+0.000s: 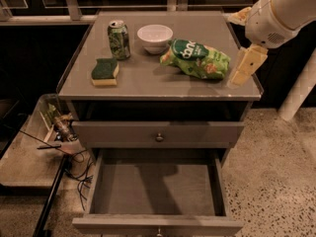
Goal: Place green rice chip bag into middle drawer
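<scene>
The gripper should close on the middle (206, 60) of the green rice chip bag, slightly toward the end farther from the white bowl.
The green rice chip bag (196, 59) lies crumpled on the cabinet top, right of centre, with its dark green label facing up. My gripper (247, 65) hangs from the white arm at the top right. It is just right of the bag, near the cabinet top's right edge, and apart from the bag. The middle drawer (158, 189) is pulled open at the bottom, and its flat grey floor is bare.
A green drink can (119, 39), a white bowl (154, 37) and a green-topped yellow sponge (104, 72) stand on the cabinet top (148, 83). The upper drawer front with a round knob (159, 137) is closed. Cables and clutter lie on the floor at the left (59, 132).
</scene>
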Robot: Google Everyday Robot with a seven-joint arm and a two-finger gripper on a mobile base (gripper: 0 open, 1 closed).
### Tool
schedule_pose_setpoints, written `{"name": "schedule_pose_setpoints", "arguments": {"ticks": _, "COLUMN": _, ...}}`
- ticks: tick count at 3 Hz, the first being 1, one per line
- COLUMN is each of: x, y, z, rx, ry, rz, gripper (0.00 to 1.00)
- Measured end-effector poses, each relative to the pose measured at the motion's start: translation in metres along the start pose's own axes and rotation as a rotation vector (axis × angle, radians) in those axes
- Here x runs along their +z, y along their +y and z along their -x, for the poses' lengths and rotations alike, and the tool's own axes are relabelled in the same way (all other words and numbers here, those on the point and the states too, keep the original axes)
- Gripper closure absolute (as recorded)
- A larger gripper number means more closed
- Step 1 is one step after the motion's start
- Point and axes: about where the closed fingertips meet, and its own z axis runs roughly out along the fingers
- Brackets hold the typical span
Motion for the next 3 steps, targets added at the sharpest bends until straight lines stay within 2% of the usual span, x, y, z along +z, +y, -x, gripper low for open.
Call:
{"name": "schedule_pose_setpoints", "arguments": {"ticks": 1, "x": 0.033, "y": -0.026, "z": 0.017, "rx": -0.054, "ry": -0.023, "rz": -0.014, "gripper": 0.0}}
{"name": "schedule_pose_setpoints", "arguments": {"ticks": 2, "x": 0.074, "y": -0.053, "z": 0.023, "rx": -0.035, "ry": -0.057, "rz": -0.015, "gripper": 0.0}}
{"name": "schedule_pose_setpoints", "arguments": {"ticks": 3, "x": 0.108, "y": -0.073, "z": 0.012, "rx": 0.042, "ry": -0.067, "rz": -0.011, "gripper": 0.0}}
